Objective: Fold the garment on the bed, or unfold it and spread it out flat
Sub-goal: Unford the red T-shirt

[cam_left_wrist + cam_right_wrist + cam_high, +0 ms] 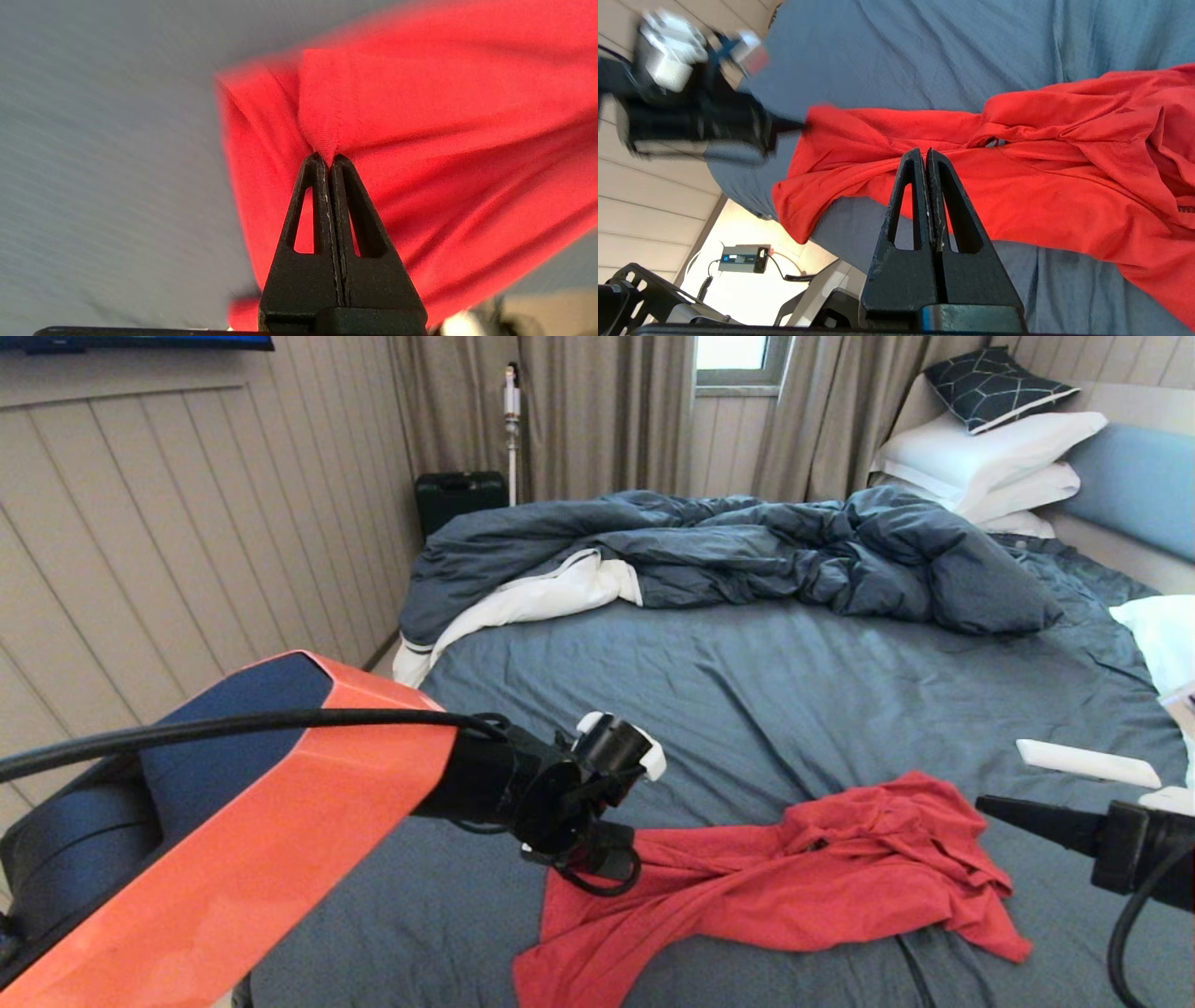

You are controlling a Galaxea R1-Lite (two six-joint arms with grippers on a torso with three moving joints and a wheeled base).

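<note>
My left gripper is going to let go of the T-shirt's corner on the sheet (579, 771) between the red cloth and the white lining.
The garment (822, 877) is a red T-shirt lying crumpled and stretched sideways on the near part of the bed (747, 681); its print is hidden. My left gripper (327, 157) is shut on a pinch of the red cloth (444, 140) at the shirt's left end, lifted a little off the sheet. The right wrist view shows that same gripper (798, 125) at the garment's (1064, 186) corner. My right gripper (982, 803) is shut with nothing in it, hovering just off the shirt's right side; its fingers (915, 186) are pressed together above the cloth.
A rumpled dark blue duvet (747, 551) with white lining fills the far half of the bed. White pillows (990, 457) are stacked at the headboard, and a flat white object (1088, 763) lies on the sheet near my right gripper. The wall runs along the left.
</note>
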